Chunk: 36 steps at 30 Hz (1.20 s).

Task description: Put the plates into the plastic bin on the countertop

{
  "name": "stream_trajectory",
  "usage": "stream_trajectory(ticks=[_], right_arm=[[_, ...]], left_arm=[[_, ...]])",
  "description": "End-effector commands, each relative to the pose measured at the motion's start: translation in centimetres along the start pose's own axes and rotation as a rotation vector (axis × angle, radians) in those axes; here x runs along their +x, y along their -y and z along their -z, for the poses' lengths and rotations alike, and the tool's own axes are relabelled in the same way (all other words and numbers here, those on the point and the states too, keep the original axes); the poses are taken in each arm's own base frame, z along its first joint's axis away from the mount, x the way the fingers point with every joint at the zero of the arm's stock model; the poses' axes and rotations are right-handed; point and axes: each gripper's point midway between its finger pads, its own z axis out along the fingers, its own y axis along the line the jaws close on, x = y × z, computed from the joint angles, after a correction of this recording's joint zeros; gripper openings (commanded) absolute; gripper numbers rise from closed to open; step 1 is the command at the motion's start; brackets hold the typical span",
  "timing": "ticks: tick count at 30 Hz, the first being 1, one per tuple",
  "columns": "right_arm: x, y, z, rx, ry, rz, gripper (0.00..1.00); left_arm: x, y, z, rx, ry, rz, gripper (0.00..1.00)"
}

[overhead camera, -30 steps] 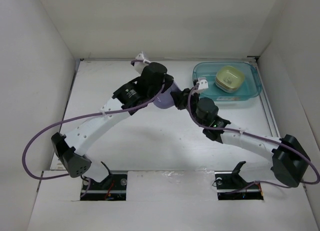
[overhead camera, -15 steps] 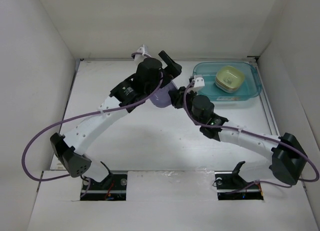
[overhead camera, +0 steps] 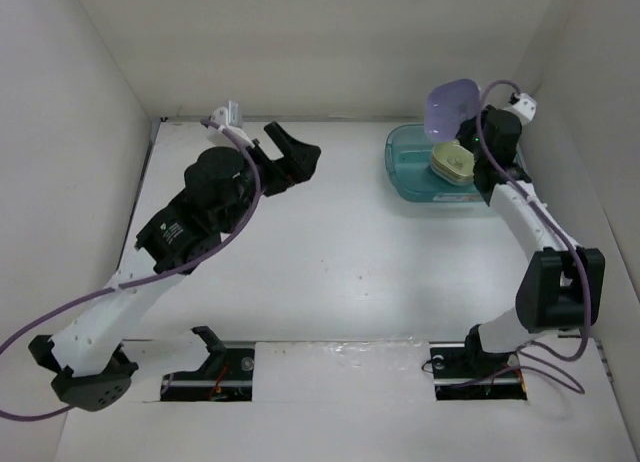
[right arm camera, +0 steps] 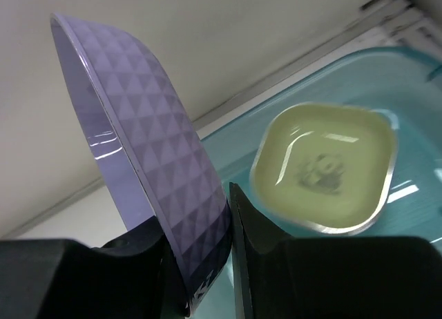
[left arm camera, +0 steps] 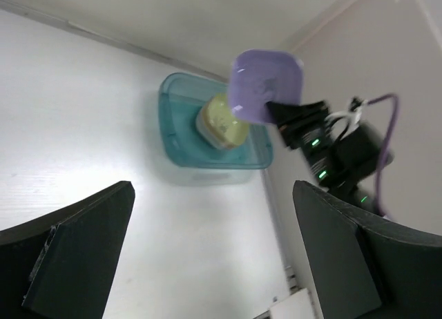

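The purple plate, tilted in the air above the bin, will be let go by my right gripper on top of the yellow-green plate (overhead camera: 456, 154) (right arm camera: 324, 168) in the teal bin.
My right gripper (overhead camera: 470, 132) is shut on the edge of a purple plate (overhead camera: 450, 104), which hangs tilted in the air above the left part of the teal plastic bin (overhead camera: 398, 172). In the right wrist view the purple plate (right arm camera: 138, 160) stands on edge between my fingers, over the bin (right arm camera: 414, 70). A stack of plates topped by a yellow-green one (overhead camera: 453, 162) sits inside the bin; its dark centre print shows (right arm camera: 324, 168). My left gripper (overhead camera: 292, 154) is open and empty over the white countertop (overhead camera: 330, 252), well left of the bin (left arm camera: 173, 132).
White walls close in the countertop at the back and both sides. The bin stands in the back right corner, close to the right wall (overhead camera: 580, 132). The left arm (overhead camera: 190, 222) stretches along the left half of the surface.
The left gripper opened, let go of the purple plate and pulled back to the left. The right gripper carried the plate to the right, from the table's middle to above the bin.
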Motion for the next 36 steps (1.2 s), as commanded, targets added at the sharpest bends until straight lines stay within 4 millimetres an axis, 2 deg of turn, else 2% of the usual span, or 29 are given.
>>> stream_trajectory(ticks=[1,2,3,4,6,7,8,9,11,13,19,20,21,23,25,26,27,28,31,33,36], right_arm=[[-1.6,2.6,-2.9,0.015,-0.050,-0.075,0.00],[-1.3,3.9,-3.4,0.057,-0.073,-0.091,0.00],[-1.9,5.8,-4.0,0.088,-0.072,-0.115,0.00],[-2.2,6.6,-4.5,0.098,-0.072,-0.138,0.00],[-0.3,8.3,-5.6,0.117,-0.133,-0.224,0.00],[-0.1,8.9,-5.9,0.135,-0.136,-0.257,0.00],[0.9,10.0,-6.3,0.164,-0.153,-0.288,0.00],[0.8,9.9,-6.4,0.178,-0.141,-0.352,0.00],[2.7,11.8,-6.3,0.254,-0.149,-0.390,0.00],[2.7,12.0,-6.4,0.269,-0.119,-0.472,0.00],[2.8,11.7,-7.4,0.271,-0.084,-0.563,0.00],[3.6,12.1,-7.4,0.284,-0.097,-0.562,0.00],[3.5,12.2,-7.5,0.291,-0.089,-0.571,0.00],[4.2,12.8,-7.4,0.319,-0.101,-0.578,0.01],[4.0,12.3,-8.0,0.295,-0.113,-0.558,0.07],[4.9,12.8,-8.2,0.316,-0.138,-0.542,0.09],[5.0,12.6,-8.2,0.308,-0.147,-0.534,0.14],[4.6,12.4,-8.3,0.301,-0.141,-0.535,0.33],[5.4,11.9,-8.4,0.290,-0.164,-0.532,0.58],[5.3,11.2,-8.5,0.276,-0.165,-0.520,0.67],[3.8,8.9,-8.0,0.217,-0.153,-0.509,0.69]], left_arm=[[4.7,-4.9,-0.3,-0.082,-0.118,-0.172,0.99],[4.9,-5.6,0.7,-0.084,-0.120,-0.173,0.99],[6.5,-7.3,0.9,-0.112,-0.150,-0.188,0.99],[6.8,-8.1,1.3,-0.124,-0.149,-0.192,0.99],[7.0,-9.1,2.6,-0.116,-0.142,-0.197,0.99],[8.0,-10.3,2.8,-0.134,-0.161,-0.207,0.99],[8.3,-10.7,3.1,-0.135,-0.162,-0.207,0.99],[8.3,-10.7,3.6,-0.120,-0.162,-0.202,0.99],[9.3,-11.8,4.2,-0.134,-0.193,-0.213,0.99],[9.3,-12.1,4.7,-0.135,-0.195,-0.213,0.99],[8.9,-13.5,6.2,-0.143,-0.159,-0.246,0.99],[8.5,-13.6,6.3,-0.146,-0.144,-0.254,0.99],[8.1,-13.7,6.5,-0.150,-0.127,-0.251,0.99],[8.2,-14.5,6.7,-0.188,-0.131,-0.255,0.99],[7.9,-14.9,7.0,-0.206,-0.115,-0.258,0.99],[8.0,-15.2,7.1,-0.214,-0.123,-0.263,0.99],[7.3,-14.9,7.3,-0.210,-0.100,-0.265,0.99],[7.1,-15.1,7.3,-0.218,-0.092,-0.267,0.99],[6.6,-15.0,7.7,-0.221,-0.075,-0.264,0.99],[6.3,-15.1,7.8,-0.222,-0.063,-0.261,0.99],[6.8,-15.4,7.6,-0.233,-0.075,-0.268,0.99]])
